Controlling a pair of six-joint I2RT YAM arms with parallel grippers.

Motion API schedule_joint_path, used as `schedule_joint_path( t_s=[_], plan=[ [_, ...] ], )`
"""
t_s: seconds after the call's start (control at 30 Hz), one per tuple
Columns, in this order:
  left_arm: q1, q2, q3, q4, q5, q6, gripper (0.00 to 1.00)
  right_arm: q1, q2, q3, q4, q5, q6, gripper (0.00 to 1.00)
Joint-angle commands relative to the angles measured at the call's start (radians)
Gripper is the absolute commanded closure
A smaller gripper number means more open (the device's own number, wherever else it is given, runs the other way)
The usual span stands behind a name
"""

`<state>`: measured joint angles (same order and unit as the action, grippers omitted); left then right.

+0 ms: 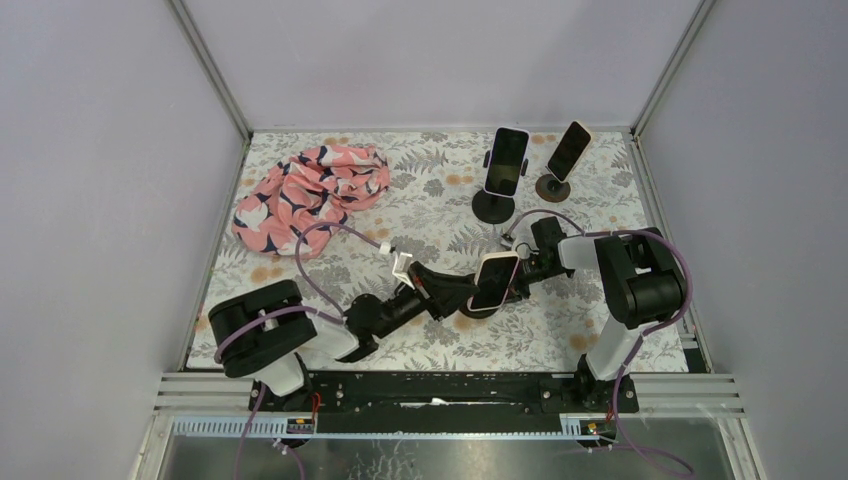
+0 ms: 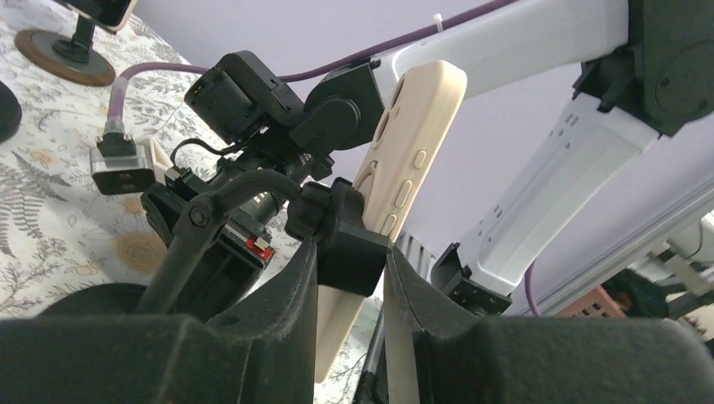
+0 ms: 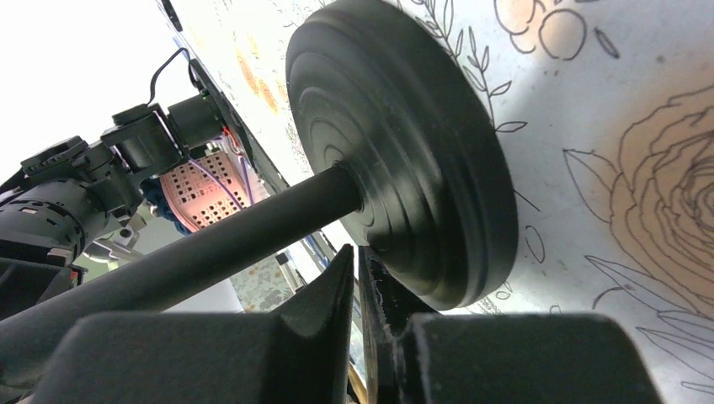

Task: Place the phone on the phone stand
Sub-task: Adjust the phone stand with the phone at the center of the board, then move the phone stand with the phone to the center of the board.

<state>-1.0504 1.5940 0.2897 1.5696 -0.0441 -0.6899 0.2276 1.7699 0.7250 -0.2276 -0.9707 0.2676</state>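
Observation:
The black phone stand, its base now on the floral mat, will leave my left gripper as I set it down between the pink patterned cloth and the other black stand (image 1: 412, 238).
A phone (image 1: 495, 281) in a cream case sits against the head of a black phone stand, whose round base (image 1: 467, 312) rests on the floral mat. In the left wrist view the phone (image 2: 417, 143) stands upright behind the stand's black holder block (image 2: 352, 244). My left gripper (image 1: 468, 292) (image 2: 349, 252) is shut on that block. My right gripper (image 1: 526, 270) (image 3: 358, 257) is low beside the stand, jaws shut with only a thin slit. Its right finger lies against the edge of the base (image 3: 404, 126), just below the stem (image 3: 210, 252).
Two other stands with phones stand at the back right, one black (image 1: 503, 165) and one brown-based (image 1: 563, 158). A pink patterned cloth (image 1: 310, 192) lies at the back left. The right arm's white links (image 2: 547, 210) rise close behind the phone.

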Motion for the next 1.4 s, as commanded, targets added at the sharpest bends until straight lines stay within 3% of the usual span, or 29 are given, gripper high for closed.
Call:
schedule_joint_path(
  t_s=[0.0,0.27,0.47,0.73,1.07,1.17,1.3,1.37],
  plan=[
    [0.067,0.139,-0.050,0.043,-0.274,-0.156,1.00,0.006,0.035,-0.024,-0.022,0.254,-0.050,0.86],
    [0.066,0.155,-0.034,0.041,-0.266,-0.167,1.00,0.001,-0.014,-0.012,-0.025,0.219,-0.044,0.85],
    [0.065,0.121,0.004,0.037,-0.210,-0.124,1.00,-0.045,-0.079,0.015,0.020,0.048,-0.015,0.82],
    [0.065,0.093,0.026,0.032,-0.184,-0.157,0.76,-0.081,-0.210,-0.005,0.071,-0.031,0.006,0.77],
    [0.064,0.113,0.057,0.026,-0.054,-0.115,0.70,-0.139,-0.251,-0.005,0.045,-0.025,-0.016,0.71],
    [0.049,0.127,0.064,0.024,-0.009,-0.035,0.77,-0.180,-0.268,0.007,0.029,-0.020,-0.032,0.71],
    [0.033,0.122,0.048,0.014,-0.046,0.052,1.00,-0.261,-0.293,0.037,-0.020,-0.038,-0.068,0.70],
    [0.033,0.105,0.033,0.019,-0.074,0.097,1.00,-0.292,-0.312,0.048,-0.042,-0.042,-0.087,0.70]
  ],
)
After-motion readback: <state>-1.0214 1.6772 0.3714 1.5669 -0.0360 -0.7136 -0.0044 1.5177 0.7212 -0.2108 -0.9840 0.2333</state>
